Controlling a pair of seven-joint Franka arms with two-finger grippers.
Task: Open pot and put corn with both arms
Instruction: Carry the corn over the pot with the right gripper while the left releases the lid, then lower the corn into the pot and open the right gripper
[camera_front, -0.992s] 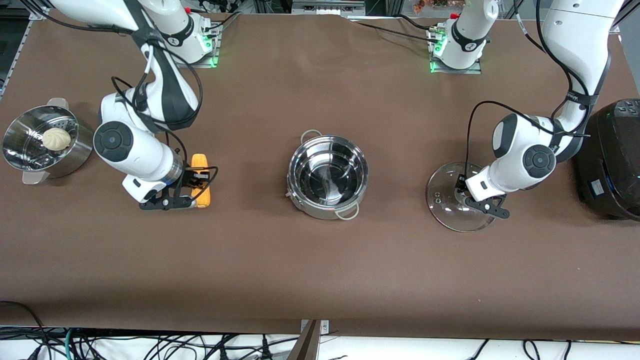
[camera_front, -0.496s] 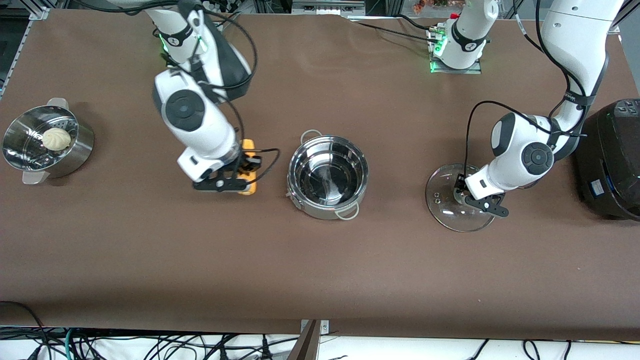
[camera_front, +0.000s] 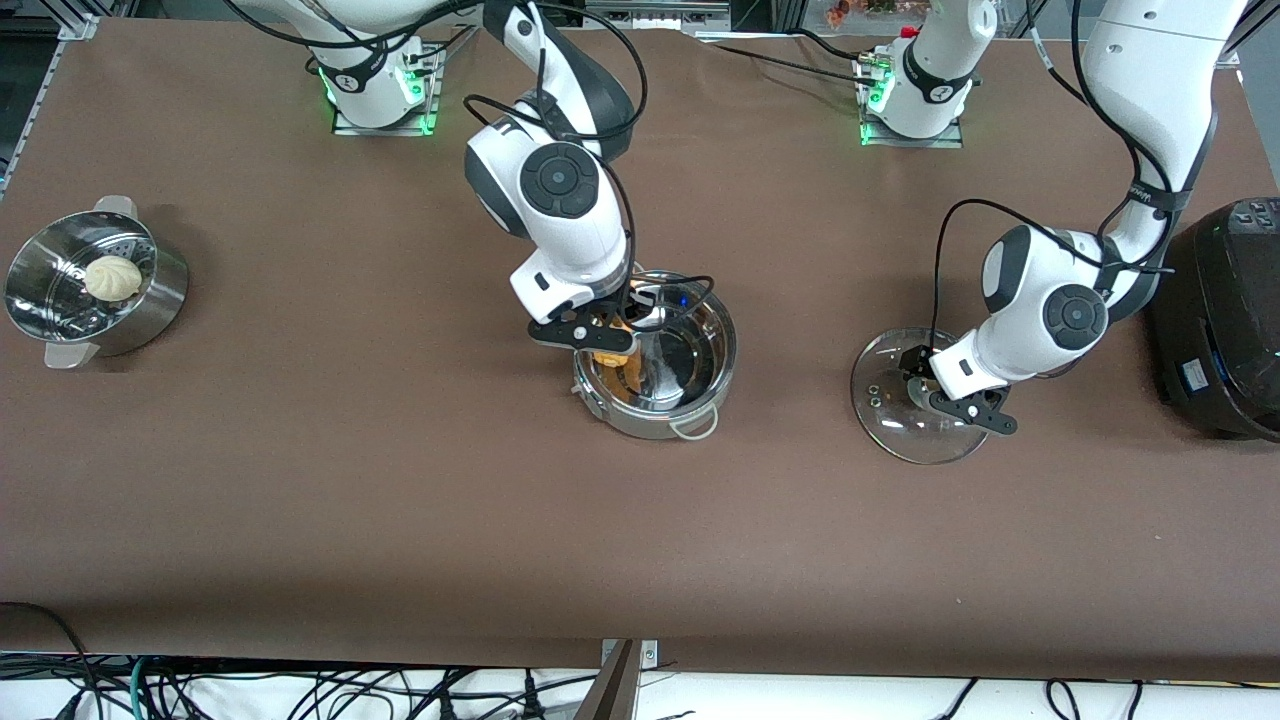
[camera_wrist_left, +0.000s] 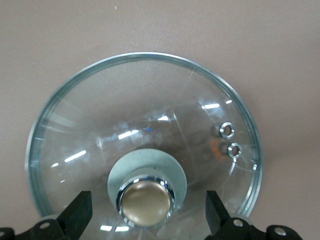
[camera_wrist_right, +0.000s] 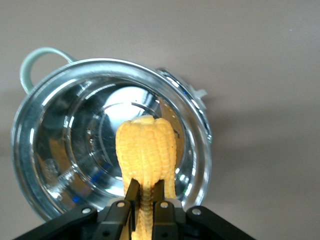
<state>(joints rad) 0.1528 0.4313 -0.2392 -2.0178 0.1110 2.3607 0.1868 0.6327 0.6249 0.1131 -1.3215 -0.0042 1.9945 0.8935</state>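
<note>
My right gripper has the yellow corn. It will let go of the corn on the middle of the shiny steel pot's bottom (camera_front: 649, 364) (camera_wrist_right: 125, 142).
The shiny steel pot (camera_front: 700, 385) stands open at the table's middle; it also shows in the right wrist view (camera_wrist_right: 45, 150). My right gripper (camera_front: 598, 335) is shut on the yellow corn (camera_front: 610, 357) and holds it over the pot's rim at the right arm's end; the corn (camera_wrist_right: 146, 147) hangs over the pot's inside. The clear glass lid (camera_front: 885, 400) lies flat on the table toward the left arm's end. My left gripper (camera_front: 945, 395) is open just above the lid, its fingers (camera_wrist_left: 79, 214) apart on either side of the coppery knob (camera_wrist_left: 145, 201).
A steel steamer pot (camera_front: 150, 310) with a white bun (camera_front: 112, 277) stands at the right arm's end. A big black cooker (camera_front: 1225, 330) stands at the left arm's end, close to the left arm's elbow.
My right arm has lifted the corn off the table and carried it toward the table's middle, to over the pot. My left gripper has stayed over the lid.
</note>
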